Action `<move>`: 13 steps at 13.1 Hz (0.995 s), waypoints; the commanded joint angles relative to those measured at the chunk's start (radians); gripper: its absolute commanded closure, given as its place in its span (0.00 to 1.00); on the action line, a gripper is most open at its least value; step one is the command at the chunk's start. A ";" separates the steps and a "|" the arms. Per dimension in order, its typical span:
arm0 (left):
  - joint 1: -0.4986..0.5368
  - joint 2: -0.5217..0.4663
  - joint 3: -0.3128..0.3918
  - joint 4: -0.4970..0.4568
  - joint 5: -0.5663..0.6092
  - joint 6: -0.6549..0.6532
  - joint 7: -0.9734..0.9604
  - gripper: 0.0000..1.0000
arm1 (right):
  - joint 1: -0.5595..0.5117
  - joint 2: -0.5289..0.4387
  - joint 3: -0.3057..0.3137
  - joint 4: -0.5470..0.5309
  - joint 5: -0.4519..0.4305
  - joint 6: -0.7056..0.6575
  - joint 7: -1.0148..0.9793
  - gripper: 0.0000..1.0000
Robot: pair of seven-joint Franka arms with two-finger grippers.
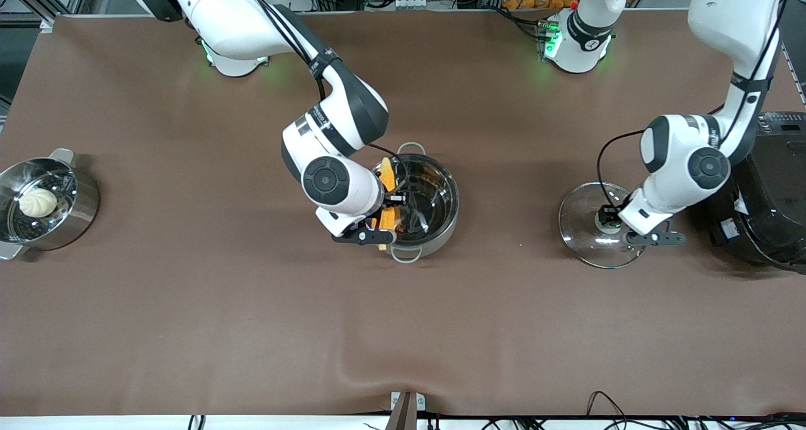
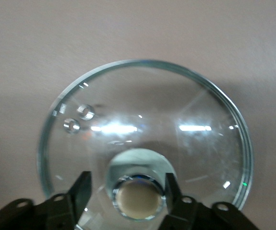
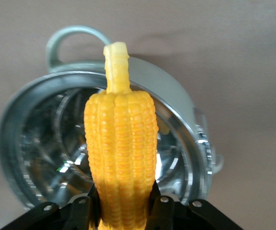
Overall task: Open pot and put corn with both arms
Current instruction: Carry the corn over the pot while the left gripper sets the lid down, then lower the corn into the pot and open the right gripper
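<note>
My right gripper needs to let go of the yellow corn on the pot's shiny bottom between its handles [image 1: 412, 203] [image 3: 104, 138].
The pot [image 1: 444, 225] stands uncovered mid-table, its shiny inside bare [image 3: 42, 158]. My right gripper [image 1: 390, 198] [image 3: 122, 203] hangs over the pot's rim on the right arm's side, shut on the yellow corn [image 1: 388, 177] [image 3: 121, 153], whose pale stub points away from the fingers. The glass lid [image 1: 592, 241] [image 2: 176, 110] lies flat on the table toward the left arm's end. My left gripper [image 1: 609, 219] [image 2: 128, 184] is low over it, open, its fingers [image 2: 82, 187] astride the metallic knob [image 2: 137, 199], with a gap showing on one side.
A steel steamer pot [image 1: 75, 213] with a white bun [image 1: 38, 202] sits at the right arm's end of the table. A big black rice cooker [image 1: 765, 191] stands right beside the left arm's wrist. The brown cloth lies smooth near the front edge [image 1: 378, 367].
</note>
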 commanded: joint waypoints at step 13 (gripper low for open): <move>0.023 -0.191 -0.017 0.659 0.029 -0.894 0.004 0.00 | 0.053 0.078 -0.002 0.030 0.042 0.093 0.072 1.00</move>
